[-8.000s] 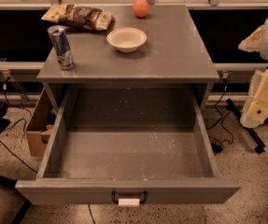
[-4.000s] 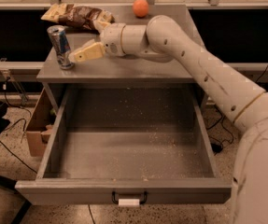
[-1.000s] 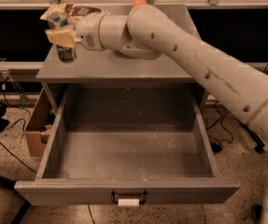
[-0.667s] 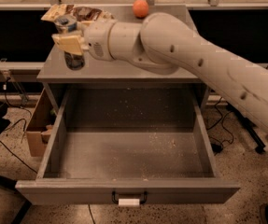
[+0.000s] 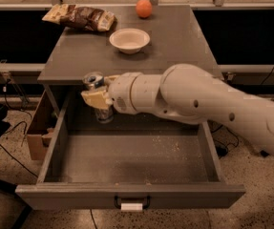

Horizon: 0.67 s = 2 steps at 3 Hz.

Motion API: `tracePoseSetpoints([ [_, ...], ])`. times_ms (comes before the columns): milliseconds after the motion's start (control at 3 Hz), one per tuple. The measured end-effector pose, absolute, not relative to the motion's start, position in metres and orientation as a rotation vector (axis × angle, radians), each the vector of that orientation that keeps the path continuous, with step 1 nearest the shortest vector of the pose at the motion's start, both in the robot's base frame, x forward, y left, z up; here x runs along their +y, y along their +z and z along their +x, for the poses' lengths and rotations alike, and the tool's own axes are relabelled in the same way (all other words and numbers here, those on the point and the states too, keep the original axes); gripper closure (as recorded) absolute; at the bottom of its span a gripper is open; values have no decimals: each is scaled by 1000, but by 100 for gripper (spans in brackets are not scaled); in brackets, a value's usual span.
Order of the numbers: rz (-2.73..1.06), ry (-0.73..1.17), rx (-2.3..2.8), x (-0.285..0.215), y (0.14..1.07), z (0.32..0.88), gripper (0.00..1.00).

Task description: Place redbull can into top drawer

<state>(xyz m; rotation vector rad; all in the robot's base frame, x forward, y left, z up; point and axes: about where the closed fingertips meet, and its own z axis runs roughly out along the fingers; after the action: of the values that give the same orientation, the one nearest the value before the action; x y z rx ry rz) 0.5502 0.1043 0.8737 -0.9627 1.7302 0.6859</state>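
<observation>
I should use my gripper to set the redbull can upright on the back part of the drawer's bottom (image 5: 110,133), near the cabinet.
The redbull can (image 5: 96,81) is held upright in my gripper (image 5: 98,92), its silver top showing above the cream fingers (image 5: 95,99) and its base below them. The gripper is shut on the can over the back left part of the open top drawer (image 5: 131,156), just in front of the cabinet's top edge. The can hangs above the speckled drawer floor, not touching it. The drawer's front panel carries a small black handle and a white tag (image 5: 131,206).
On the cabinet top (image 5: 174,42) stand a white bowl (image 5: 130,40), a brown-and-yellow snack bag (image 5: 79,17) and an orange (image 5: 144,8). A cardboard box (image 5: 37,128) stands on the floor to the drawer's left. My arm (image 5: 213,104) spans the drawer's right side.
The gripper has lifted the can off the cabinet top's left side and carried it forward and down, over the open drawer's back left.
</observation>
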Motion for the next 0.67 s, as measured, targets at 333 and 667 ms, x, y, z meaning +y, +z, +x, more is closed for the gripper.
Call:
tracePoseSetpoints([
  [333,-895,637,1723,78,822,558,100],
  [667,-901,601,1619,78,787,576,100],
])
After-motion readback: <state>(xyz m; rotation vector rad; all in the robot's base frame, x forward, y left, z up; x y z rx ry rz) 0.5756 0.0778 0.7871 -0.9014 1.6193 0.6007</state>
